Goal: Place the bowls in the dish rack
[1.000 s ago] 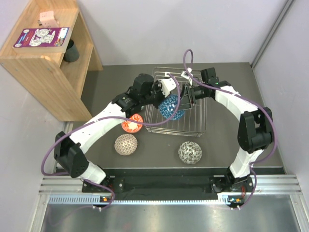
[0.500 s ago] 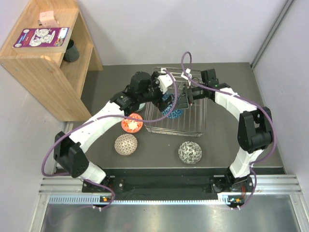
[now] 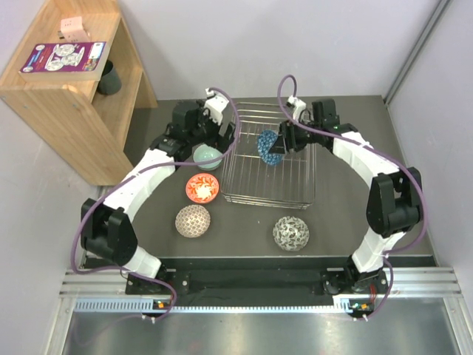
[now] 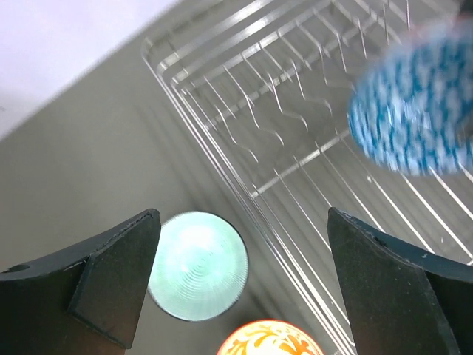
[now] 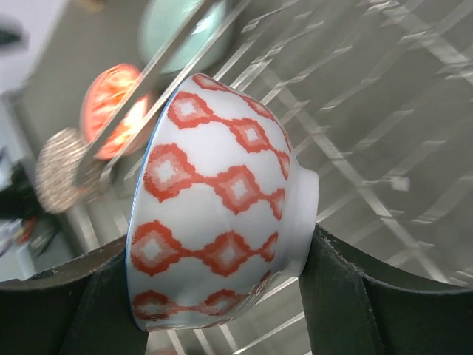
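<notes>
I need to use my right gripper to set the blue mosaic bowl free inside the dish rack's back corner (image 3: 287, 151) farthest from the mint bowl.
My right gripper (image 3: 283, 140) is shut on the blue mosaic bowl (image 3: 270, 147), which stands on edge over the back of the silver dish rack (image 3: 295, 185). Up close, the bowl (image 5: 222, 200) shows a white outside with red diamonds, pinched between the fingers (image 5: 336, 296) above the rack wires (image 5: 384, 133). My left gripper (image 3: 212, 137) hangs open and empty just left of the rack, above the mint green bowl (image 3: 208, 156). That mint bowl (image 4: 198, 265) lies below the left fingers (image 4: 118, 274). The red-orange bowl (image 3: 202, 188), beige mesh bowl (image 3: 193, 220) and grey-white bowl (image 3: 290, 233) sit on the table.
A wooden shelf (image 3: 70, 89) stands at the back left with a dark cup (image 3: 109, 78) on its lower board. Walls close in behind and to the right. The arms' base rail (image 3: 251, 285) runs along the near edge.
My left gripper has opened, let go of the blue bowl and drawn back left out of the rack. The right gripper keeps the bowl and has carried it toward the rack's back.
</notes>
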{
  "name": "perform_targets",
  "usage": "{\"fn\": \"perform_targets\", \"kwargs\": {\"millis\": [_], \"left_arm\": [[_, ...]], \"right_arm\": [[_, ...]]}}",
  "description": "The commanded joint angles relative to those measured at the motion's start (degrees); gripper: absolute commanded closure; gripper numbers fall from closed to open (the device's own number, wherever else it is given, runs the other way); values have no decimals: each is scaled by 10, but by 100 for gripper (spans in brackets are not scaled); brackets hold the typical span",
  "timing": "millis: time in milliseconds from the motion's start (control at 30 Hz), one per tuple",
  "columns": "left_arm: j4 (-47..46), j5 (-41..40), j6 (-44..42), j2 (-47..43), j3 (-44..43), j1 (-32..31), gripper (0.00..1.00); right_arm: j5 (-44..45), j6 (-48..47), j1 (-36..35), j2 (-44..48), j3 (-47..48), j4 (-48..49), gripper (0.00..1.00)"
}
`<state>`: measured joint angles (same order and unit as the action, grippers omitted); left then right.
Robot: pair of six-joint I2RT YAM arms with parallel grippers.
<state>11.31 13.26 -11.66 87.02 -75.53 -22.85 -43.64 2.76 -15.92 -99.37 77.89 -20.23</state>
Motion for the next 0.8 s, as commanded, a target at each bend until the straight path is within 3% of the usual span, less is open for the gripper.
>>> {"fn": "perform_targets", "kwargs": {"millis": [0, 367, 700, 733, 767], "left_arm": [[-38, 10, 1, 14, 30, -3, 1], [-50, -40, -23, 104, -8, -4, 1], [-27, -64, -23, 166, -57, -4, 1], [-26, -65, -23, 166, -57, -4, 3], [-21, -61, -27, 169, -57, -4, 14]], "right_arm": [[169, -13, 7, 50, 79, 5, 100], [413, -57, 5, 49, 125, -7, 100], [493, -68, -1, 37, 135, -1, 100], [498, -69, -1, 36, 135, 1, 100], [506, -69, -1, 35, 137, 3, 100]]}}
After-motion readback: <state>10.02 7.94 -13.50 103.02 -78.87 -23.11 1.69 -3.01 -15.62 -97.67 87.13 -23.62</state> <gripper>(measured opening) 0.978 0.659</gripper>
